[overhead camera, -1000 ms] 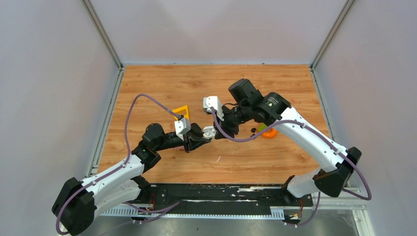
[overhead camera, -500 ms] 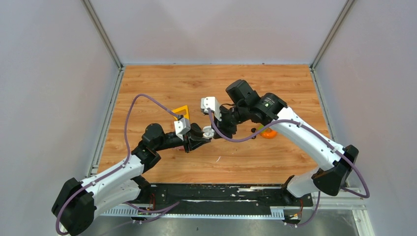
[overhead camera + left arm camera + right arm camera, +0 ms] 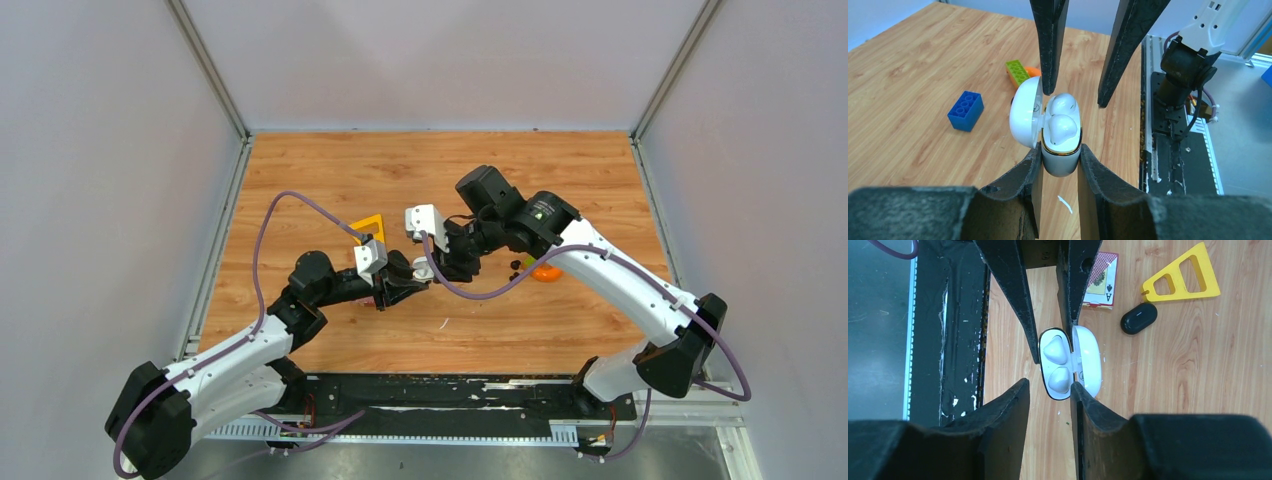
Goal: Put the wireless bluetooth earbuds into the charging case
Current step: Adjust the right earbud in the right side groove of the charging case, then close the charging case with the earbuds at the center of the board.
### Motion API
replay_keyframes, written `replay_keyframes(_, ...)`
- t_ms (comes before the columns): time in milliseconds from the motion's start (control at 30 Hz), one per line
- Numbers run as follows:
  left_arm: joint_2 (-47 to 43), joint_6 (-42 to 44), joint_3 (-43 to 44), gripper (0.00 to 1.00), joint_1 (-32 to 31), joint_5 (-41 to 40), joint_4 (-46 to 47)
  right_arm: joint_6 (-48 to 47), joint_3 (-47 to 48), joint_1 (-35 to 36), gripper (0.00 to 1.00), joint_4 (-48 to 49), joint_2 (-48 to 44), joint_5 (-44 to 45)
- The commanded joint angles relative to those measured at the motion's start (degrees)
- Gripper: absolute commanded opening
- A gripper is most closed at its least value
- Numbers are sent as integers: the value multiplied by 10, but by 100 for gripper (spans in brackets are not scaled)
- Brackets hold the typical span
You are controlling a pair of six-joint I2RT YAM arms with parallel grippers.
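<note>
I should use my left gripper to set the white charging case down on the bare wood (image 3: 450, 251) (image 3: 964, 168), next to the blue brick.
The white charging case (image 3: 1061, 159) is gripped at its base by my left gripper (image 3: 1060, 152) and held above the table, its lid (image 3: 1025, 117) swung open to the left. Two white earbuds (image 3: 1063, 128) (image 3: 1063, 104) sit side by side in its recesses. My right gripper (image 3: 1049, 385) is open and empty, with its fingertips on either side of the case's top. In the right wrist view the case (image 3: 1044, 365) shows both earbuds (image 3: 1055, 350) seated. In the top view the two grippers meet at the case (image 3: 424, 268) mid-table.
A blue brick (image 3: 966, 110) and a green brick (image 3: 1017, 72) lie on the wood. A yellow triangle (image 3: 1181, 275), a black oval object (image 3: 1138, 318) and a playing card (image 3: 1100, 287) lie near it. An orange object (image 3: 547, 270) sits right. A thin white sliver (image 3: 1064, 204) lies below the case.
My right gripper has moved left and closer to the case held by the left gripper. The left arm has stayed still.
</note>
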Motion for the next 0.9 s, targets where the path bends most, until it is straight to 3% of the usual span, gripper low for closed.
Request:
replay_keyframes(0, -10, 3, 15, 0, -3, 1, 22, -28, 12, 3, 37, -3, -14, 8)
replay_keyframes(167, -12, 3, 15, 0, -3, -8, 15, -56, 50, 3, 39, -44, -50, -5)
replay_keyframes(267, -8, 5, 18, 0, -3, -6, 14, -63, 33, 3, 49, -35, -84, 2)
replay_keyframes(333, -5, 6, 19, 0, -3, -3, 13, -62, 7, 3, 65, -12, -98, 24)
replay_keyframes(433, -3, 3, 19, 0, -3, 0, 15, -49, -30, 2, 98, 28, -99, 52)
replay_keyframes(500, -2, 1, 18, 0, -3, 3, 16, -31, -54, 2, 100, 65, -97, 66)
replay_keyframes(867, -4, 5, 18, 0, -7, 2, 13, -34, -39, 3, 99, 70, -22, 9)
